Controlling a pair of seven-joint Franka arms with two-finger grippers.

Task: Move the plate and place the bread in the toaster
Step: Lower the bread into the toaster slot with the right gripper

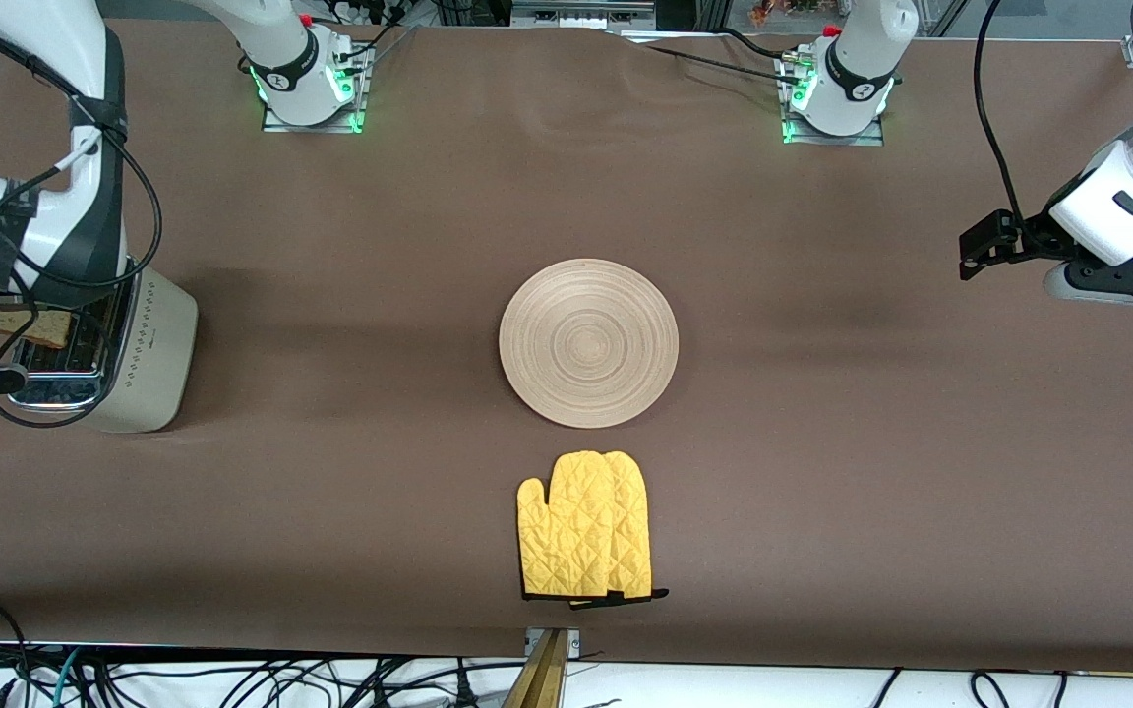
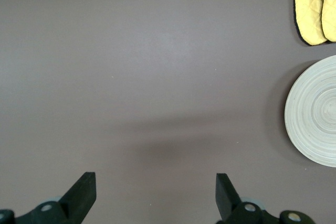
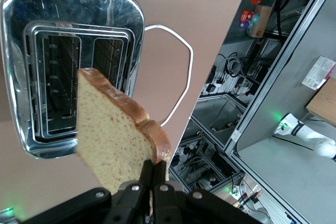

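Observation:
The robot's right gripper needs to release the bread in the toaster slot nearer the round wooden plate (image 1: pixel 87 344) (image 3: pixel 61 85). The bread is tilted above the toaster now.
My right gripper (image 3: pixel 156 169) is shut on the crust edge of the bread (image 3: pixel 113 135), a speckled tan slice with a brown crust. It holds the slice tilted in the air above the open slots of the toaster (image 3: pixel 126 14). The front view shows the bread (image 1: pixel 32 327) over the cream toaster (image 1: pixel 158 344) at the right arm's end of the table, with the right arm covering part of it. The round wooden plate (image 1: pixel 588 342) lies at the table's middle with nothing on it. My left gripper (image 2: pixel 156 190) hangs open over bare table at the left arm's end, well away from the plate (image 2: pixel 315 111).
A pair of yellow quilted oven mitts (image 1: pixel 586 526) lies nearer the front camera than the plate. The toaster's white cord (image 3: pixel 178 77) loops on the table beside it. Brown cloth covers the table (image 1: pixel 822 442).

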